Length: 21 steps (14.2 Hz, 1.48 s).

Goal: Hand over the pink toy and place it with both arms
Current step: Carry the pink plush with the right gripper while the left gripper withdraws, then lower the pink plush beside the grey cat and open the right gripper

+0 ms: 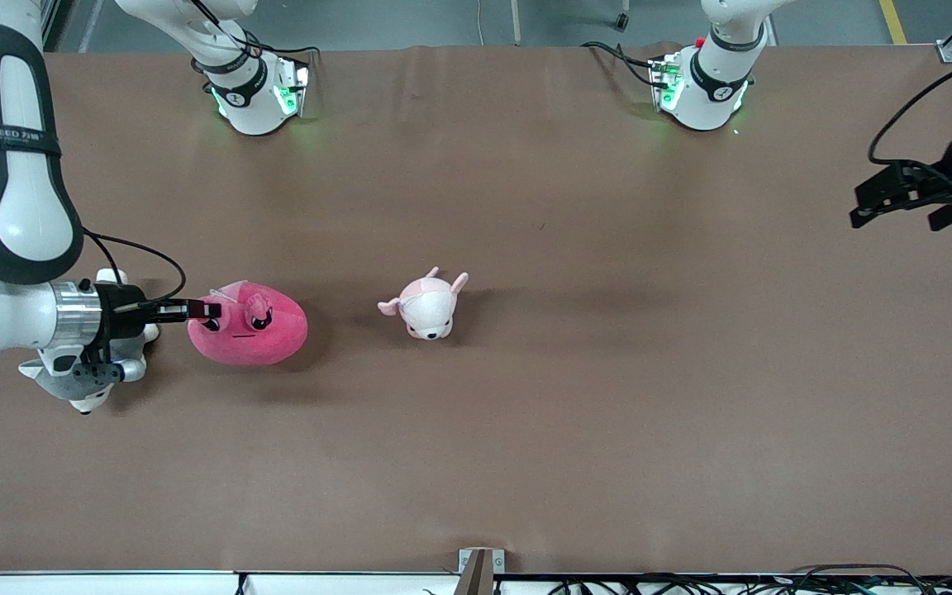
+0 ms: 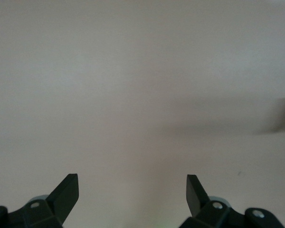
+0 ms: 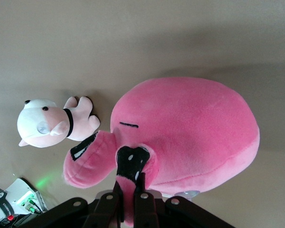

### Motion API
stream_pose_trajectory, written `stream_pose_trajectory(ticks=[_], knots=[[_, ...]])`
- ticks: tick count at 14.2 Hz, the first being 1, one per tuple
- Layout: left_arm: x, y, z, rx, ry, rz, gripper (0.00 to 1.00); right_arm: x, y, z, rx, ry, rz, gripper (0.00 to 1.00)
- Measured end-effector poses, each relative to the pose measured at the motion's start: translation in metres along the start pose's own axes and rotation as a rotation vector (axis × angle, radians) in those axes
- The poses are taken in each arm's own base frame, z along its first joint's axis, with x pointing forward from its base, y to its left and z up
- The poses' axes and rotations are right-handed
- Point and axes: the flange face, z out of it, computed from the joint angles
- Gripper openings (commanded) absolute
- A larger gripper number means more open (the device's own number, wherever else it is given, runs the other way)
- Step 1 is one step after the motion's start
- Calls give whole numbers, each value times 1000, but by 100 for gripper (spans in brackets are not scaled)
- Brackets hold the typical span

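Next, my right gripper lets go of the pink toy on the brown table (image 1: pixel 264 330) (image 3: pixel 180 92) between the grey plush and the dog plush.
The hot-pink toy (image 1: pixel 249 324) is held just above the brown table toward the right arm's end, its dark eyes and thin mouth showing. My right gripper (image 1: pixel 210 311) is shut on a fold of plush at the toy's edge. In the right wrist view the toy (image 3: pixel 190 130) fills the middle and the fingers (image 3: pixel 144 199) pinch pink plush beside a dark eye. My left gripper (image 1: pixel 893 201) is open and empty, up over the left arm's end of the table. In the left wrist view the left gripper (image 2: pixel 132 194) shows only bare table between its fingertips.
A small pale pink-and-white dog plush (image 1: pixel 427 305) lies near the middle of the table, beside the pink toy; it also shows in the right wrist view (image 3: pixel 52 122). The two arm bases (image 1: pixel 254 92) (image 1: pixel 701 83) stand along the table's edge farthest from the front camera.
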Motion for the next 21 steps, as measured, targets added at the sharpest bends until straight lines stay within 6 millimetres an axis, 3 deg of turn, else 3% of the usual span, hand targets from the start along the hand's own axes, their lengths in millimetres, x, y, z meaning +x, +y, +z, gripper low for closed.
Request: stream_pose_trajectory(ticks=[2, 6, 13, 17, 18, 20, 21], knots=[[0, -17, 0, -5, 0, -5, 100, 8, 13, 14, 11, -24, 14, 0], [-1, -27, 0, -6, 1, -19, 100, 23, 32, 39, 112, -56, 58, 0], [-15, -26, 7, 3, 26, -33, 100, 25, 34, 46, 136, -84, 64, 1], [-18, -30, -3, 5, 53, -42, 100, 31, 54, 60, 146, -104, 88, 1], [-18, -30, -3, 4, 53, -42, 100, 32, 58, 63, 148, -109, 88, 11], [-18, -30, -2, 3, 53, -42, 100, 32, 59, 65, 149, -112, 93, 100], [-18, -30, -2, 3, 53, -41, 100, 32, 60, 64, 148, -112, 104, 100]])
